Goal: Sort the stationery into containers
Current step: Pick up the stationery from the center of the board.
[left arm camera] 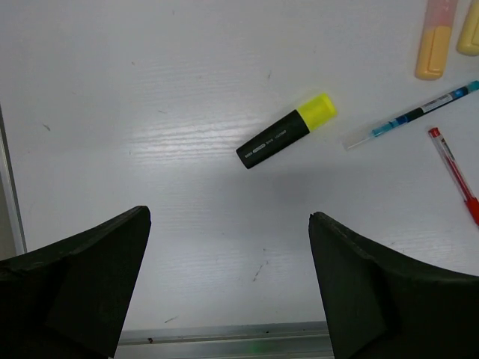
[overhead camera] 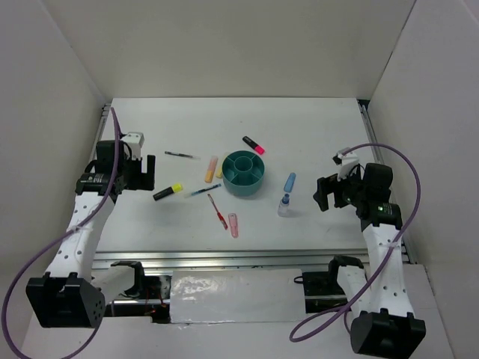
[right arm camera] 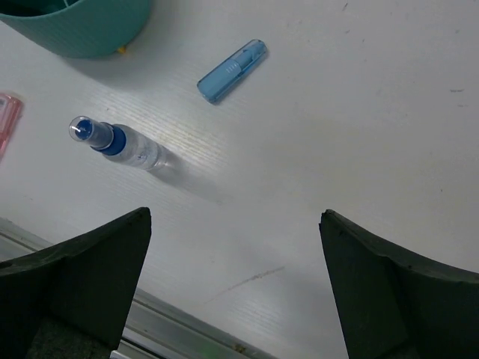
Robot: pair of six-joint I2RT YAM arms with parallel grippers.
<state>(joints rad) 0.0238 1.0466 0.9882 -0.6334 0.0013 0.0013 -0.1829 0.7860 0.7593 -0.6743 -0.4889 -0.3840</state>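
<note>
Next, I move my right gripper next to the clear bottle's blue cap (overhead camera: 285,199) (right arm camera: 111,139), beside the light-blue marker, and close it there.
The teal organiser bowl (overhead camera: 244,172) stands mid-table. Around it lie a pink-and-black marker (overhead camera: 253,145), an orange marker (overhead camera: 210,169), a dark pen (overhead camera: 178,155), a black marker with a yellow cap (overhead camera: 168,191), a blue pen (overhead camera: 202,191), a red pen (overhead camera: 218,212), a pink marker (overhead camera: 233,224), a light-blue marker (overhead camera: 289,182) and a clear blue-capped bottle (overhead camera: 284,205). My left gripper (overhead camera: 147,173) is open and empty, left of the yellow-capped marker (left arm camera: 286,132). My right gripper (overhead camera: 323,193) is open and empty, right of the bottle (right arm camera: 123,144).
The left wrist view also shows the orange marker (left arm camera: 435,37), the blue pen (left arm camera: 412,116) and the red pen (left arm camera: 453,172). The right wrist view shows the light-blue marker (right arm camera: 233,70) and the bowl's wall (right arm camera: 82,26). White walls enclose the table; a metal rail runs along its near edge.
</note>
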